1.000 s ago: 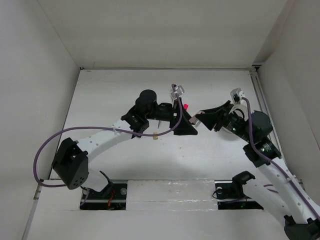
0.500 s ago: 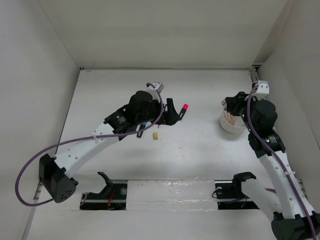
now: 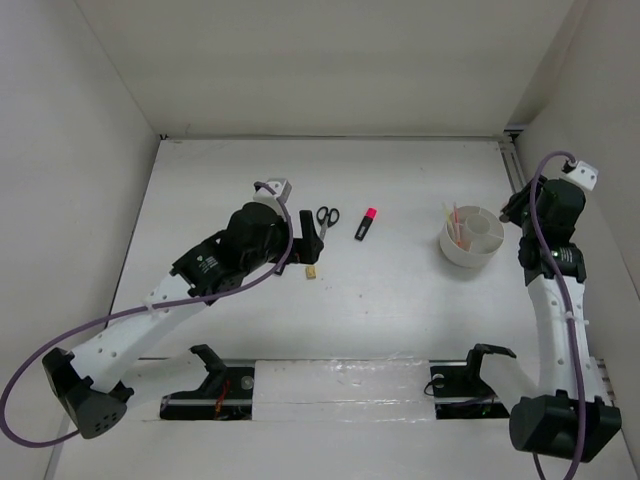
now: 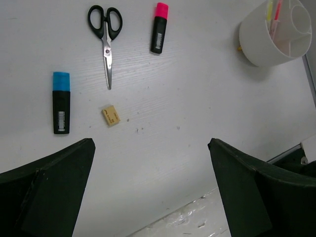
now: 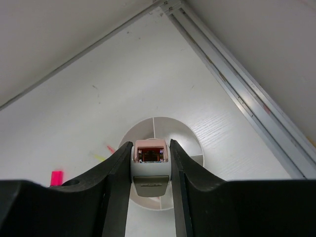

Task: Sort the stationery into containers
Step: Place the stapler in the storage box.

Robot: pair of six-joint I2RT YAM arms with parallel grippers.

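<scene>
The robot's right gripper will release the small pink-topped white stapler in the near outer compartment of the round white tub (image 3: 487, 246) (image 5: 186, 173).
My left gripper (image 4: 150, 143) (image 3: 305, 225) is open and empty, hovering above the table just near of the stationery. Below it lie black-handled scissors (image 4: 105, 34) (image 3: 327, 218), a blue-capped marker (image 4: 61, 102), a pink-capped marker (image 4: 159, 34) (image 3: 366, 224) and a tan eraser (image 4: 111, 115) (image 3: 311, 271). My right gripper (image 5: 150, 148) (image 3: 515, 207) is shut on a small pink-topped white stapler (image 5: 150, 170), held over the round white tub (image 5: 190, 143) (image 3: 472, 250) (image 4: 256, 44). A yellow stick (image 3: 452, 224) and a thin red pen (image 4: 277, 12) stand in the tub.
White walls enclose the table on three sides. A metal rail (image 5: 237, 96) runs along the right wall beside the tub. The arm bases and a black mounting strip (image 3: 340, 385) line the near edge.
The left arm has drawn back to the left, uncovering the scissors and the pink-capped marker. The right arm has swung from the table's middle out to the right, carrying the stapler to the tub.
</scene>
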